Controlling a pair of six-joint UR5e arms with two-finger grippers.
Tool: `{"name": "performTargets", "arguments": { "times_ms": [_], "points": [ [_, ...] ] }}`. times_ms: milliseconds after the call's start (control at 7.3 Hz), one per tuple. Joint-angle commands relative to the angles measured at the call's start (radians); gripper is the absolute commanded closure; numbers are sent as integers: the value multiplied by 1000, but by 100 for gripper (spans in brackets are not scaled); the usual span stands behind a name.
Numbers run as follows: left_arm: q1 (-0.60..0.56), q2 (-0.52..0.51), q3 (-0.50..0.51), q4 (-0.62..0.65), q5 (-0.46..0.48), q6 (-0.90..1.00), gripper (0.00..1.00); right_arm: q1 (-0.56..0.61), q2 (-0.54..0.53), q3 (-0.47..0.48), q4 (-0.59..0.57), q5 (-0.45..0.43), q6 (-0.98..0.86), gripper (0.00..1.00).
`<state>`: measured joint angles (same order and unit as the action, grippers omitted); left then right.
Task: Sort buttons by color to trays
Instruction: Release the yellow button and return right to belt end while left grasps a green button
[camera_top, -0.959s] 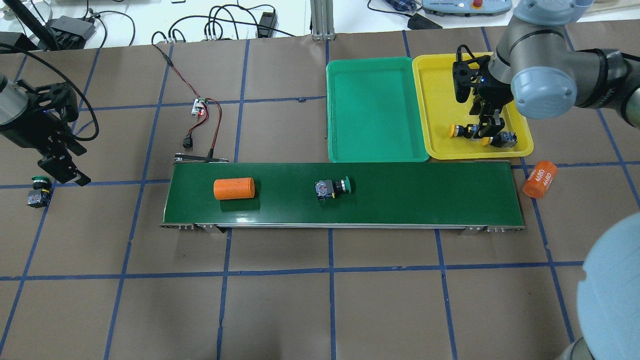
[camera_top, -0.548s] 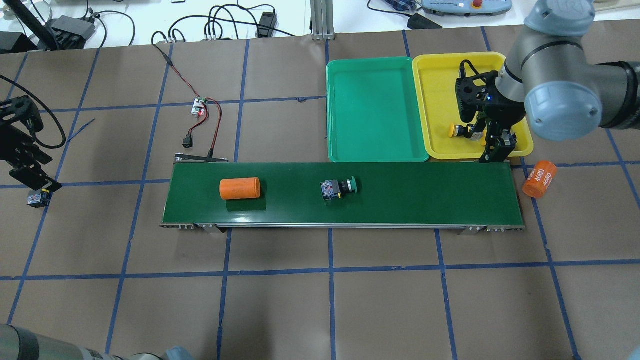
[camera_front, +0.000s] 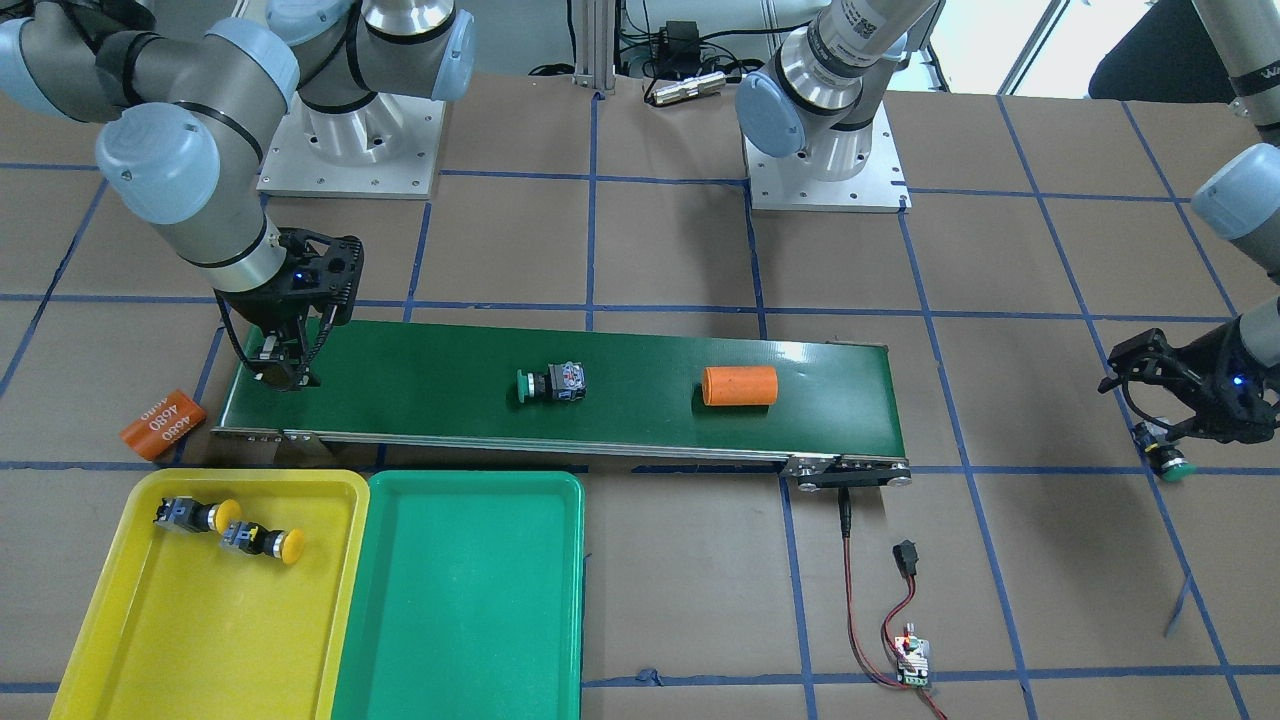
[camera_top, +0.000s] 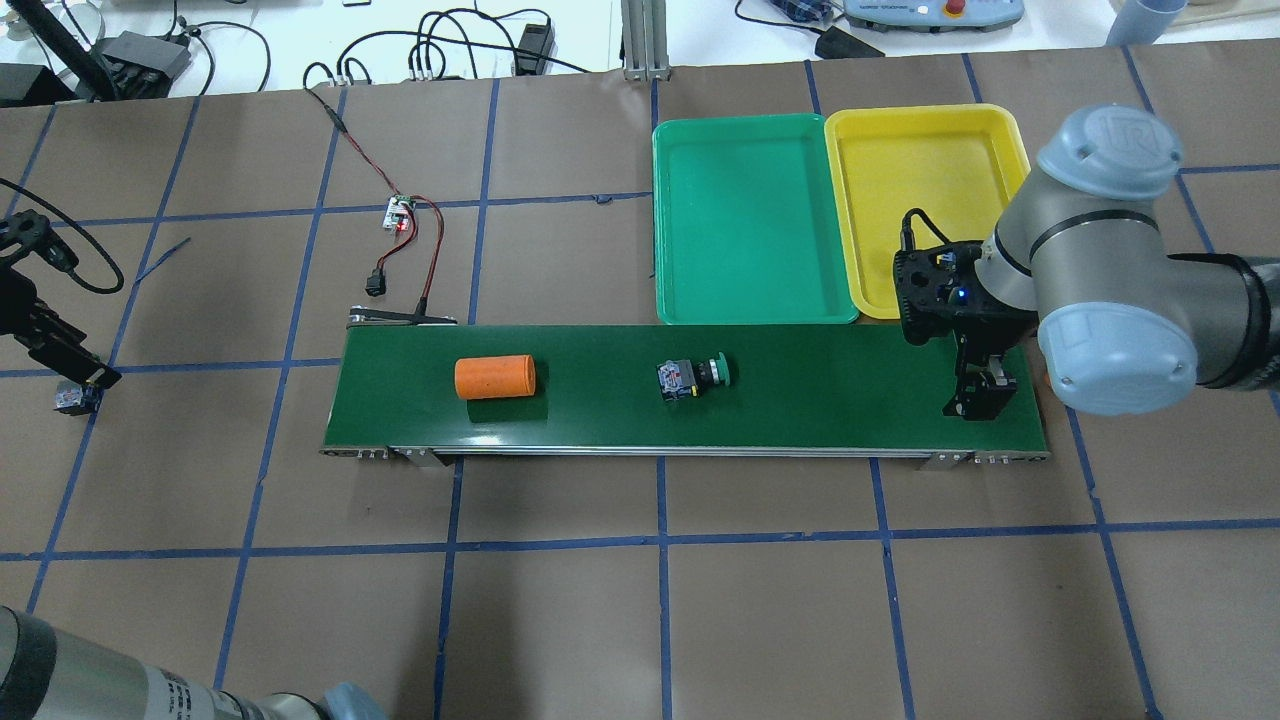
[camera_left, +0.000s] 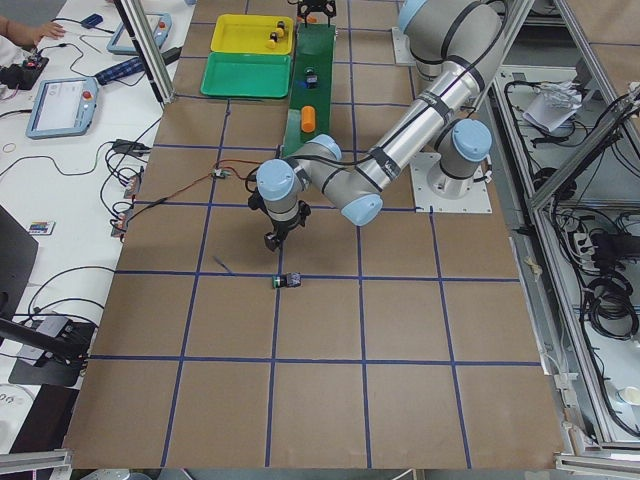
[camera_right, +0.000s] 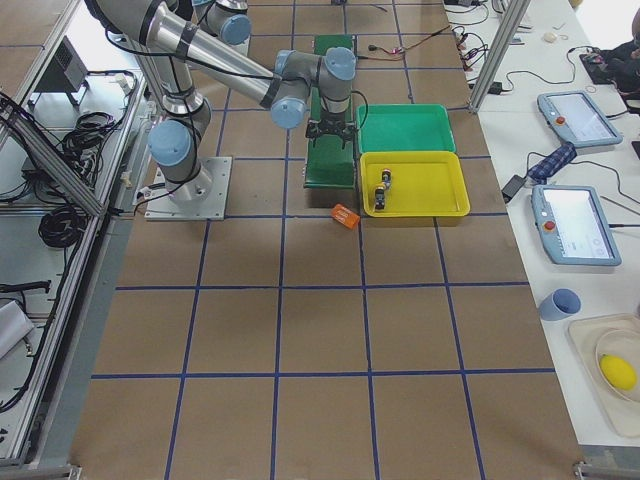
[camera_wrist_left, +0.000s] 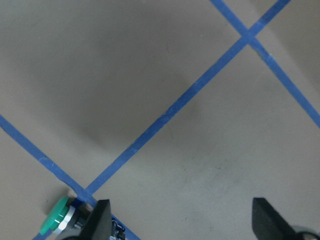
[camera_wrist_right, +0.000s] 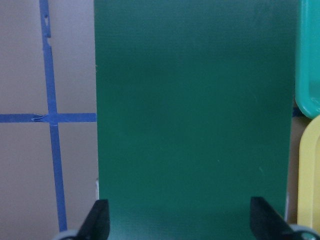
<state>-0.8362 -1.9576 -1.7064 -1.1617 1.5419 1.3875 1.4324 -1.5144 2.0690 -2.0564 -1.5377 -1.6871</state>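
My left gripper is to close on the black base (camera_front: 1152, 439) (camera_wrist_left: 118, 230) of the green button that is on the table, and it will leave the button's green cap free.
Two yellow buttons (camera_front: 190, 515) (camera_front: 265, 540) lie in the yellow tray (camera_front: 200, 630), which stands beside the green tray (camera_front: 460, 600). One green button (camera_top: 692, 375) lies on its side in the middle of the dark-green conveyor belt (camera_top: 850, 390). Another green button (camera_top: 75, 398) lies on the table at the far left. My left gripper (camera_top: 92, 372) hovers open just over it; the left wrist view has this green button (camera_wrist_left: 62, 222) beside one finger. My right gripper (camera_top: 980, 405) is open over the belt's right end, holding nothing.
An orange cylinder (camera_top: 495, 377) lies on the belt's left part. A second orange cylinder marked 4680 (camera_front: 163, 424) lies on the table off the belt's right end. A small circuit board with red and black wires (camera_top: 400, 215) sits behind the belt.
My right gripper left the yellow tray and moved over the belt's right end. The belt carried the orange cylinder and green button rightward. My left arm drew back leftward.
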Motion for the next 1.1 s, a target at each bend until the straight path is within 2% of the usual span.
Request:
{"name": "performTargets", "arguments": {
  "times_ms": [0, 411, 685, 959],
  "points": [
    [11, -24, 1, 16, 1, -103, 0, 32, 6, 13, -24, 2, 3, 0],
    [17, -41, -7, 54, 10, -108, 0, 34, 19, 13, -27, 2, 15, 0],
    [34, -72, 46, 92, 70, -120, 0, 34, 19, 14, -62, 2, 58, 0],
    [94, -148, 88, 94, 40, -258, 0, 36, 19, 51, -112, -2, 75, 0]
  ]
}}
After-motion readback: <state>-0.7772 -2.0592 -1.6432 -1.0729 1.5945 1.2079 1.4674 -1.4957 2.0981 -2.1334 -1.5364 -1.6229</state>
